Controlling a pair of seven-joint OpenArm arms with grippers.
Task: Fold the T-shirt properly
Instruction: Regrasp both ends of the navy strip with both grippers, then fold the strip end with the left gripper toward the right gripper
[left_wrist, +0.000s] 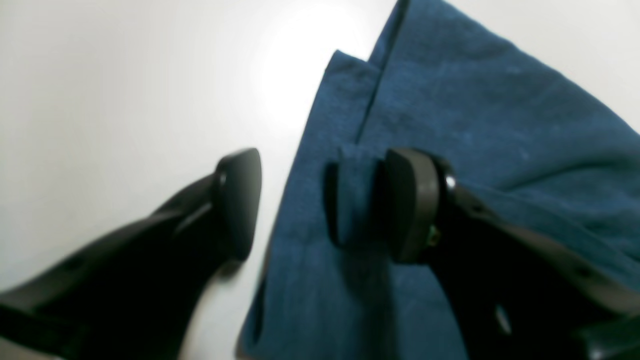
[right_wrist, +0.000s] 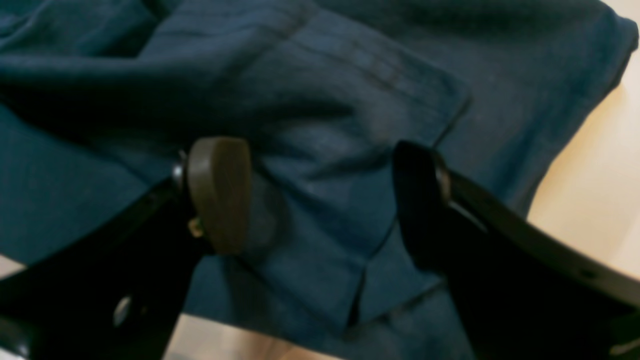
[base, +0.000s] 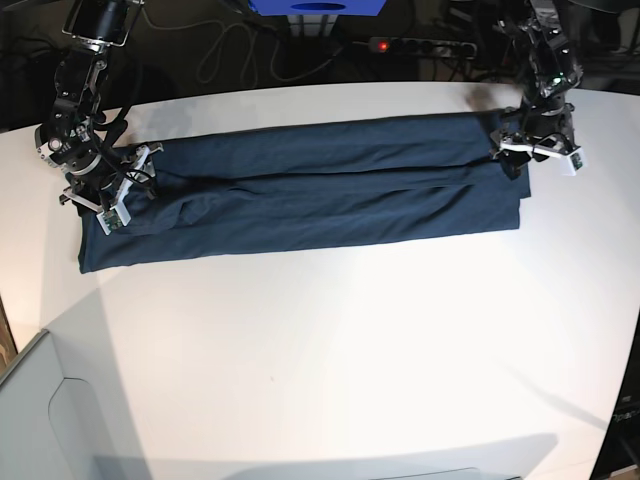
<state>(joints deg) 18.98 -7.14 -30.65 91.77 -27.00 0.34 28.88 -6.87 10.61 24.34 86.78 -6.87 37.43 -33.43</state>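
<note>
The T-shirt's end edge is what my left gripper straddles, with one finger past the cloth, so it should close and grip that end (base: 484, 186) before it folds the cloth over.
The dark navy T-shirt (base: 300, 195) lies flat on the white table (base: 350, 350), folded lengthwise into a long strip. My left gripper (base: 510, 160) is at its right end. In the left wrist view the gripper (left_wrist: 327, 205) is open and straddles the shirt's (left_wrist: 475, 100) edge, one finger (left_wrist: 240, 205) over bare table and the other (left_wrist: 415, 205) on the cloth. My right gripper (base: 105, 200) is at the strip's left end. In the right wrist view it (right_wrist: 320, 200) is open, with a folded hem of the shirt (right_wrist: 325, 75) between its fingers.
A blue box (base: 315, 8), a power strip with a red light (base: 400, 45) and cables (base: 230, 50) lie beyond the table's far edge. A pale bin corner (base: 40, 420) stands at the lower left.
</note>
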